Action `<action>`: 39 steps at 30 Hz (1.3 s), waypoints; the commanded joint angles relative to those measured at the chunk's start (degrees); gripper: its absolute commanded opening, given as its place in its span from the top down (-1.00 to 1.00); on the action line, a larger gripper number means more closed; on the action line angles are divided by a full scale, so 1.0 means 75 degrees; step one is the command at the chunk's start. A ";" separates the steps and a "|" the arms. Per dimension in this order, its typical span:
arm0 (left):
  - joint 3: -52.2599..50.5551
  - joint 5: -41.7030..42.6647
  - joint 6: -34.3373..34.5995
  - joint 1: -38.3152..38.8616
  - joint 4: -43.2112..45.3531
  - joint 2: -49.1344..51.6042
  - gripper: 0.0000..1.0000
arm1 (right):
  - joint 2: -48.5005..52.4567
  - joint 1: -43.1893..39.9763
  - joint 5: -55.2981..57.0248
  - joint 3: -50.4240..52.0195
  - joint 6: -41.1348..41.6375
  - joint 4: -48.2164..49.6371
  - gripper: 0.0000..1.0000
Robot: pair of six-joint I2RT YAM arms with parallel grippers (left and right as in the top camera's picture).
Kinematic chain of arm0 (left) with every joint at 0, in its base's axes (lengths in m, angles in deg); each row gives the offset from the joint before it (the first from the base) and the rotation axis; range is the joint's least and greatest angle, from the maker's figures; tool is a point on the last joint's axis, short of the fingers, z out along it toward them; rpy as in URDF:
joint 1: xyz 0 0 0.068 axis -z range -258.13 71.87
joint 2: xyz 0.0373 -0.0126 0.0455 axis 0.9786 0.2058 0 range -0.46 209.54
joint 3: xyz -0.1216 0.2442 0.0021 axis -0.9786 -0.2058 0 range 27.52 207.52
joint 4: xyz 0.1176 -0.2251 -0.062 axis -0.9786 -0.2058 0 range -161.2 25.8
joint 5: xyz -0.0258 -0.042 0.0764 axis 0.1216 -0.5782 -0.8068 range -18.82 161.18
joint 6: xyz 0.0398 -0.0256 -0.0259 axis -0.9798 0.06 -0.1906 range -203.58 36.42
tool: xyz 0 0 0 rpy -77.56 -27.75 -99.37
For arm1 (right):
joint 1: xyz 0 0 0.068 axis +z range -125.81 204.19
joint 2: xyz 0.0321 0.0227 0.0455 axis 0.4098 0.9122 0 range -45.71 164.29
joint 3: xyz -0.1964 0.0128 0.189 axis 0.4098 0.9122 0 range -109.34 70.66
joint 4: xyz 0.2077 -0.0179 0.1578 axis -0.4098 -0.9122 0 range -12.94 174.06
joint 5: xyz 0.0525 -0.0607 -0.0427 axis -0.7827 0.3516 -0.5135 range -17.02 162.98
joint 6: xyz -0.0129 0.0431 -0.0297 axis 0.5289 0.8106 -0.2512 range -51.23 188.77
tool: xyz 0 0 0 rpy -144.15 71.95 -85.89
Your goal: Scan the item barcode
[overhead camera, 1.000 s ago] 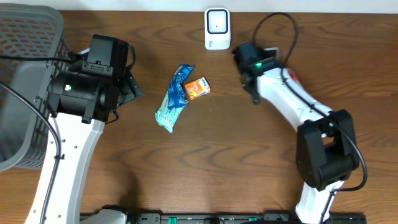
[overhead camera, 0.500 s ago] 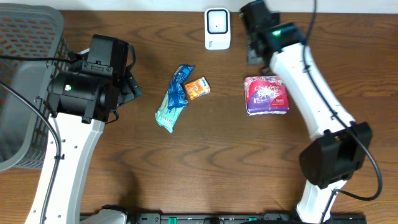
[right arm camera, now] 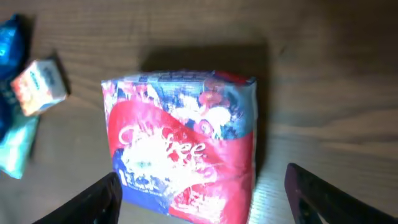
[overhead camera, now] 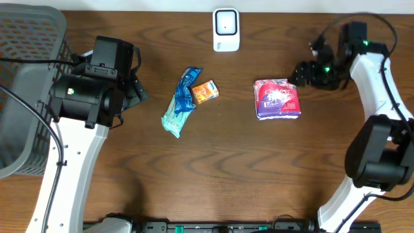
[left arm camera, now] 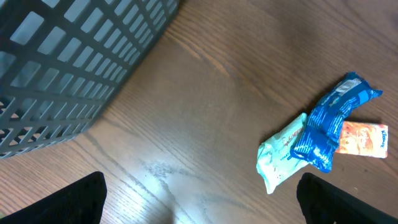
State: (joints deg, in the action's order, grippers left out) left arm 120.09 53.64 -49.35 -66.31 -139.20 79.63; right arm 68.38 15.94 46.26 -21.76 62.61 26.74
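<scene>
The soft pack should next be grabbed with my right gripper by its red edge (overhead camera: 294, 103) (right arm camera: 235, 183) below the flowers, on the side of the soft pack away from the small orange box.
A red and blue soft pack (overhead camera: 278, 99) lies flat on the table right of centre. The white scanner (overhead camera: 226, 29) stands at the back edge. My right gripper (overhead camera: 303, 72) hovers just right of the pack, open. In the right wrist view the pack (right arm camera: 186, 149) fills the space under my right gripper (right arm camera: 200, 205), and its dark fingertips (right arm camera: 87, 202) stand clear of it. A blue and teal wrapper (overhead camera: 181, 101) and a small orange box (overhead camera: 204, 92) lie left of centre. My left gripper (overhead camera: 137, 92) is open and empty, left of them.
A grey mesh basket (overhead camera: 26, 77) stands at the far left and shows up close as the basket (left arm camera: 62, 62) in the left wrist view. That view also holds the wrapper (left arm camera: 323, 127) and the orange box (left arm camera: 367, 138), up and right of my left gripper (left arm camera: 202, 208).
My right arm swung from the middle up and out to the right, its jaws opening. The red pack came into view lying on the table. The left arm stayed still.
</scene>
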 commanded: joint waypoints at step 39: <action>0.0058 -0.0154 -0.0079 -0.0023 -0.0029 0.0023 -0.96 | 0.0009 0.1373 -0.3762 0.2521 0.4482 0.6537 0.97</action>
State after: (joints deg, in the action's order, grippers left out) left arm 120.09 53.64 -49.35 -66.31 -139.20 79.65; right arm 68.46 24.83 22.35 0.67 84.54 72.55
